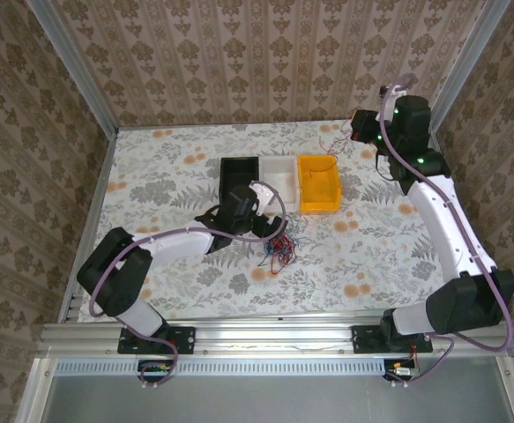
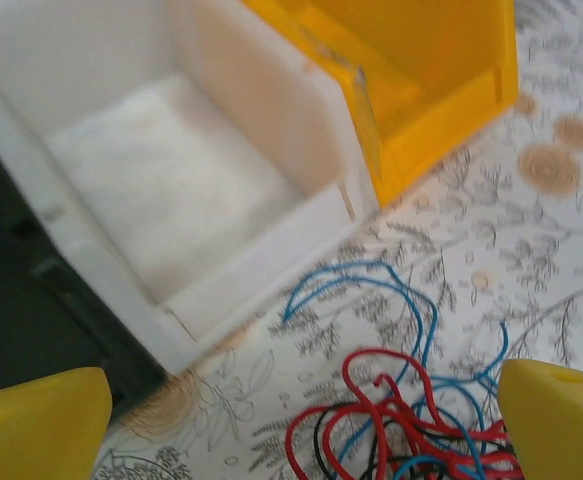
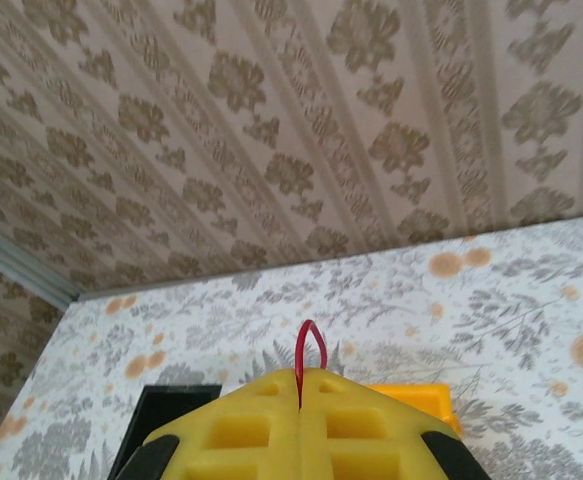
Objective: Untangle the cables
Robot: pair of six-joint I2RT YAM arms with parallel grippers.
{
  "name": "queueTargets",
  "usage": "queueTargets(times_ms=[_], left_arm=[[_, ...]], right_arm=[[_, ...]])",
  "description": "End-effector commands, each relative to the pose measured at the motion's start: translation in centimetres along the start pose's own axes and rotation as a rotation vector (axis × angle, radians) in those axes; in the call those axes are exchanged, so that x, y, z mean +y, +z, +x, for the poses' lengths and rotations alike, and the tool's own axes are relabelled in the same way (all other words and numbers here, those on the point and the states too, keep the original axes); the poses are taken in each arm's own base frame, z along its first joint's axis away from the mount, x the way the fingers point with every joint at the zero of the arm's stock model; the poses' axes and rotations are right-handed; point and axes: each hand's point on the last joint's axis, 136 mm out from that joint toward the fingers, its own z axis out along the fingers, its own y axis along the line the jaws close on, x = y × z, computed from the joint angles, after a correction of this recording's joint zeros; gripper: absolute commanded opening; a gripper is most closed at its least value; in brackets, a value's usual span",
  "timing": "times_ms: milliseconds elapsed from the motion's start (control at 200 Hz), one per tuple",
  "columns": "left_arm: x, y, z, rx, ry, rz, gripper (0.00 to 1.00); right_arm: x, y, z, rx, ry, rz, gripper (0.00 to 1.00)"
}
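Note:
Next, my right gripper releases the red cable, now hanging from its closed fingers, inside the yellow bin (image 1: 319,186), next to the white bin.
The cables (image 1: 279,251) lie in a loose tangle of red, blue and dark wires on the flowered table, in front of the bins. My left gripper (image 1: 268,226) hovers just over the tangle's far edge. In the left wrist view this gripper (image 2: 301,425) is open, its yellow fingers (image 2: 41,425) wide apart, with red loops (image 2: 371,356) and a blue loop (image 2: 411,290) lying between them untouched. My right gripper (image 1: 360,129) is raised at the back right. Seen from the right wrist, it (image 3: 302,385) is shut on a red cable (image 3: 309,345) that pokes out as a small loop above the fingertips.
Three bins stand side by side behind the tangle: black (image 1: 239,172), white (image 1: 279,181) and yellow (image 1: 318,208). In the left wrist view the white bin (image 2: 261,270) and yellow bin (image 2: 441,140) are close ahead. Patterned walls enclose the table on three sides.

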Motion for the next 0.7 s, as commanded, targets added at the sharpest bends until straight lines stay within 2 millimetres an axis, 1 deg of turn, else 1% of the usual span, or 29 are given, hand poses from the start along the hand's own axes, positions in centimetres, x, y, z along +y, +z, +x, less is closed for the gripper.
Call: queueTargets(times_ms=[0, 190, 290, 380, 540, 625, 690], left_arm=[[2.2, -1.2, -2.3, -0.106, -0.085, -0.096, 1.00], [5.7, -1.9, -0.8, -0.056, -0.215, -0.211, 1.00], [6.7, -2.2, 0.1, -0.046, -0.259, -0.234, 1.00], [7.1, -2.5, 0.5, -0.041, -0.275, -0.240, 1.00], [7.3, -2.5, 0.8, -0.025, -0.276, -0.243, 1.00], [7.2, -2.5, 0.7, -0.022, -0.274, -0.239, 1.00], [7.2, -2.5, 0.8, -0.017, -0.274, -0.237, 1.00]], right_arm=[[-0.9, 2.6, 3.2, 0.078, 0.007, 0.022, 0.00], [-2.4, 6.2, 7.1, 0.187, -0.014, 0.078, 0.00], [-3.5, 7.8, 9.0, 0.239, -0.010, 0.123, 0.00], [-4.2, 9.3, 11.2, 0.290, 0.013, 0.143, 0.00], [-4.7, 11.5, 14.9, 0.362, -0.002, 0.186, 0.00], [-5.0, 12.5, 16.4, 0.387, -0.011, 0.207, 0.00], [-5.6, 13.1, 17.2, 0.405, -0.008, 0.234, 0.00]])
